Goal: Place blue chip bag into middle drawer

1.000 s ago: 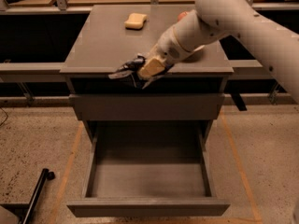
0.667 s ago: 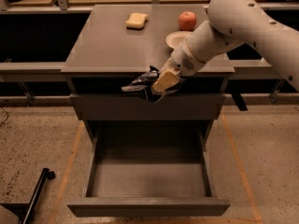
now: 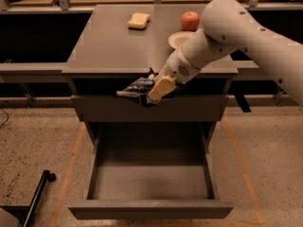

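Next, my gripper lets go of the blue chip bag near the centre of the middle drawer's bare bottom (image 3: pixel 145 170).
My gripper (image 3: pixel 150 92) hangs in front of the cabinet's top edge, over the plain front of the upper drawer. It is shut on the blue chip bag (image 3: pixel 136 86), a dark navy foil bag with pale markings that sticks out to the left of the tan fingers (image 3: pixel 159 89). The middle drawer (image 3: pixel 150 178) stands pulled out below, a wide grey box with a flat bare floor and low walls. The bag is in the air above the drawer's back part.
On the cabinet top (image 3: pixel 109 46) lie a yellow sponge (image 3: pixel 138 21), a red apple (image 3: pixel 190 20) and a white bowl (image 3: pixel 181 39). A black pole (image 3: pixel 38 197) lies on the floor at lower left. Shelving runs behind the cabinet.
The gripper with the bag has moved forward off the cabinet top and lower, now in front of the upper drawer. The arm's swing has uncovered the apple and bowl.
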Action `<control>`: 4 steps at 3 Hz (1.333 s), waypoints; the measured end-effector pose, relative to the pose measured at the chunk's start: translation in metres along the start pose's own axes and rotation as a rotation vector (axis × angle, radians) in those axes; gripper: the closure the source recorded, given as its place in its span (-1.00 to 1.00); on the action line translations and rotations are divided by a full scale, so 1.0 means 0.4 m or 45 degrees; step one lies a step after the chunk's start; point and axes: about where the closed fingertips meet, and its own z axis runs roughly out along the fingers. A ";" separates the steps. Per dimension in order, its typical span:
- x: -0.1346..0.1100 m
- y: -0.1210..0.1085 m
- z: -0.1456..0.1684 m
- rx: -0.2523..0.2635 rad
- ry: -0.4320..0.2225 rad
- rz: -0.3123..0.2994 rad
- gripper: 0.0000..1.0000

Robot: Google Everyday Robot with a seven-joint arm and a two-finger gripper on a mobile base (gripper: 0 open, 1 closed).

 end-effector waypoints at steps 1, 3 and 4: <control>0.065 0.038 0.083 -0.101 -0.003 0.078 1.00; 0.329 0.132 0.337 -0.314 -0.029 0.379 1.00; 0.427 0.160 0.472 -0.397 -0.105 0.518 1.00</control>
